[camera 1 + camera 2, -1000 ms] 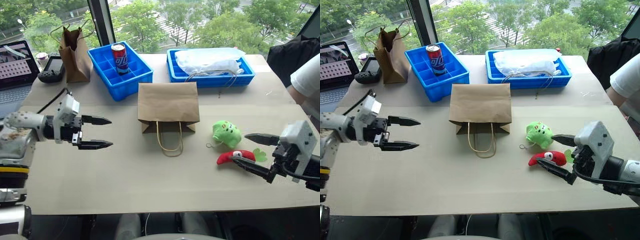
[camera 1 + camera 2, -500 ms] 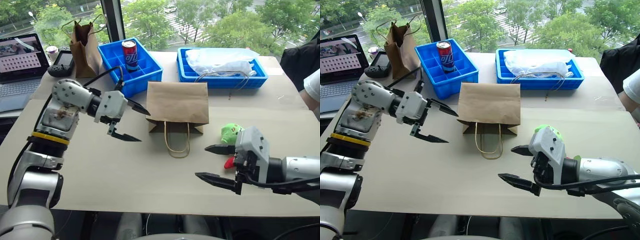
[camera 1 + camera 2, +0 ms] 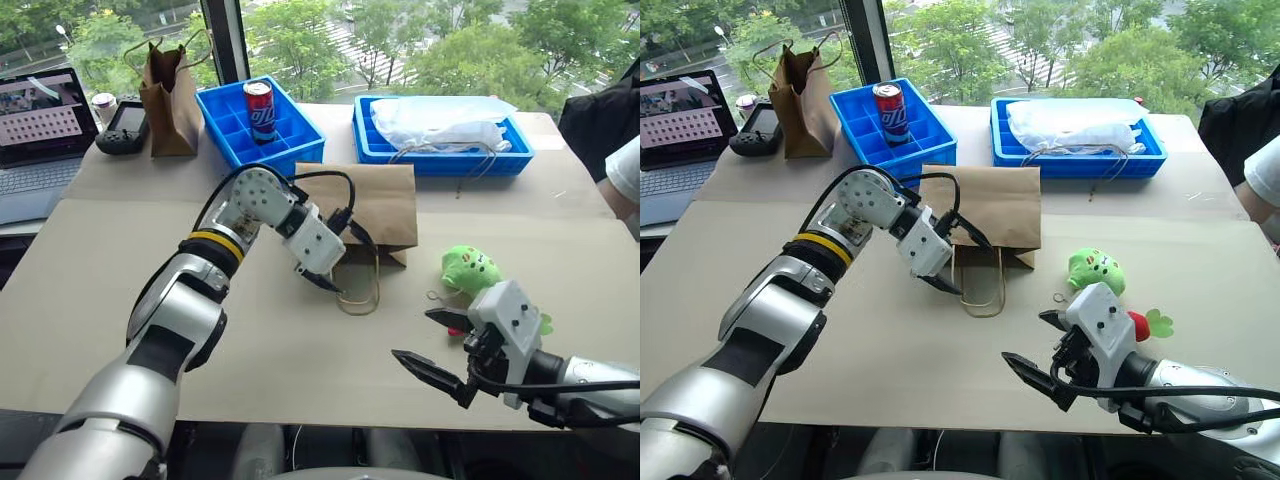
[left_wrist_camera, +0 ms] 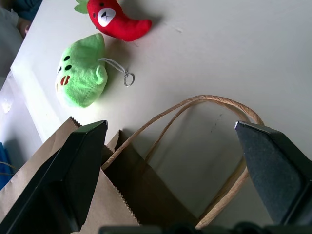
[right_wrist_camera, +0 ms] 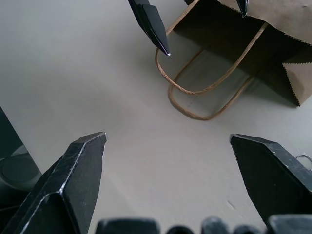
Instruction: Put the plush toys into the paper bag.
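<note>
My left gripper is facing two cord handles that droop from the flat paper bag's opening, so it should take only the upper handle (image 4: 209, 214) near its root and lift the bag's opening open.
The wide brown paper bag (image 3: 365, 198) lies flat in the middle of the table, its mouth and cord handles (image 3: 360, 292) towards me. My left gripper (image 3: 344, 262) hovers open at the bag's mouth. One of its fingers is over the bag's edge and the other is beside the handles (image 4: 195, 109). The green plush toy (image 3: 470, 268) lies to the right of the bag, and the red chili toy (image 3: 1137, 325) lies just nearer, partly behind my right hand. My right gripper (image 3: 1025, 337) is open and empty, near the front edge and left of the toys.
A narrow dark paper bag (image 3: 168, 88), a blue crate (image 3: 290, 150) holding a soda can (image 3: 262, 108) and a blue tray (image 3: 440, 160) with a plastic bag stand along the far side. A laptop (image 3: 40, 110) and a handheld device (image 3: 125, 125) sit far left. A person's sleeve (image 3: 625, 170) shows at the right.
My left gripper has swung right across the table to the bag's mouth, with its wrist rolled. My right gripper has drawn back a little towards the near edge.
</note>
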